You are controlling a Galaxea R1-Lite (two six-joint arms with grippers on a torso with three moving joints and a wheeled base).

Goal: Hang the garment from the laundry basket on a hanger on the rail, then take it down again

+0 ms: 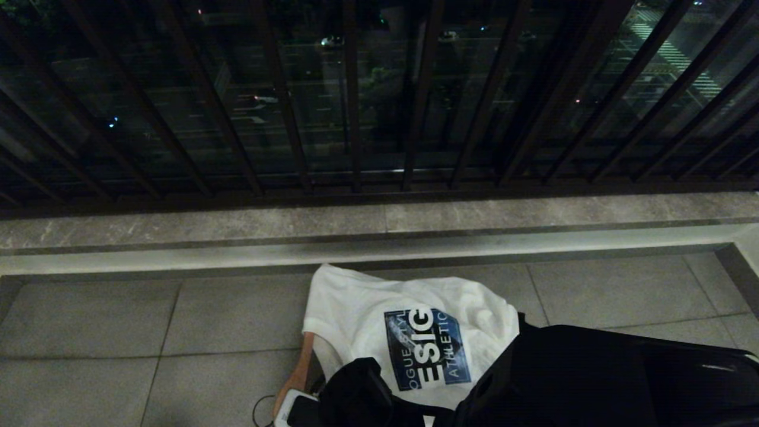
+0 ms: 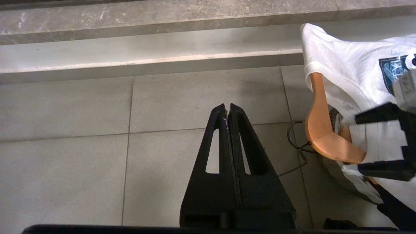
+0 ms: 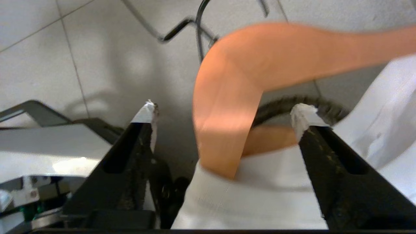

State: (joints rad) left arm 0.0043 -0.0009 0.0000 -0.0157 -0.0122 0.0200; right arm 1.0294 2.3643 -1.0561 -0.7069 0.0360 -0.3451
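The hanger's wood lies in the gap between my right gripper's open fingers, so next my right gripper moves closer and closes on the wood (image 3: 230, 93) next to the hanger's bend.
The garment (image 1: 367, 314), a white T-shirt with a blue print, lies bunched on the floor tiles over the laundry basket, whose dark rim (image 3: 292, 100) shows under the cloth. A wooden hanger (image 2: 320, 130) sticks out of the shirt's neck, its wire hook (image 2: 294, 136) in the air above the tile. My right gripper (image 3: 226, 113) is open, its taped fingertips (image 3: 148, 110) standing on either side of the hanger's bend without touching it. My left gripper (image 2: 227, 109) is shut and empty, hanging parked over bare tiles to the left of the shirt. No clothes rail is in view.
A stone kerb (image 1: 379, 237) and a dark barred balcony railing (image 1: 356, 118) run across just behind the shirt. My black right arm (image 1: 593, 379) covers the floor at the lower right. Grey tiles (image 1: 148, 332) lie to the left.
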